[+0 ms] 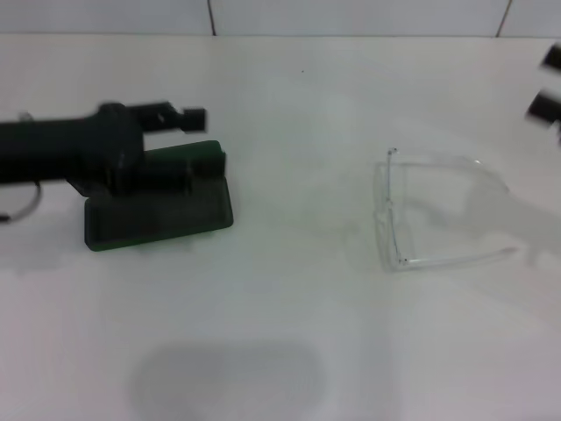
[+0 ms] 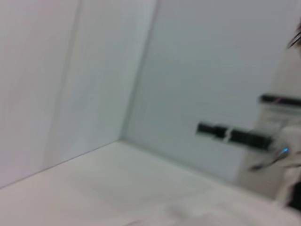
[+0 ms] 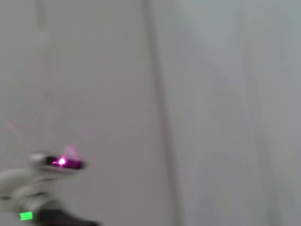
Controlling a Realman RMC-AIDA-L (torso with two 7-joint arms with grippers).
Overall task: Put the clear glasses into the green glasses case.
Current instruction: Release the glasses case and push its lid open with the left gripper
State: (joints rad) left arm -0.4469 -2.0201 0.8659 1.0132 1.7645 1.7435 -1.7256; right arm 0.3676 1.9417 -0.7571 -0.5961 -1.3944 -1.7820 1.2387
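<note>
Next, my left gripper grabs the green glasses case by the middle of its far edge (image 1: 154, 150).
The green glasses case (image 1: 166, 215) lies on the white table at the left in the head view. Its lid is up. My left gripper (image 1: 198, 139) reaches in from the left above the case's far edge. It is open, and nothing is between its fingers. The clear glasses (image 1: 429, 210) lie on the table at the right, arms unfolded and nothing touching them. My right gripper (image 1: 548, 83) shows blurred at the right edge, beyond the glasses, with two dark fingertips apart and nothing between them.
A tiled wall (image 1: 351, 16) closes off the table's far side. A dim shadow (image 1: 223, 381) falls on the table near the front. The left wrist view shows the wall corner and a dark bar of the other arm (image 2: 235, 134) far off.
</note>
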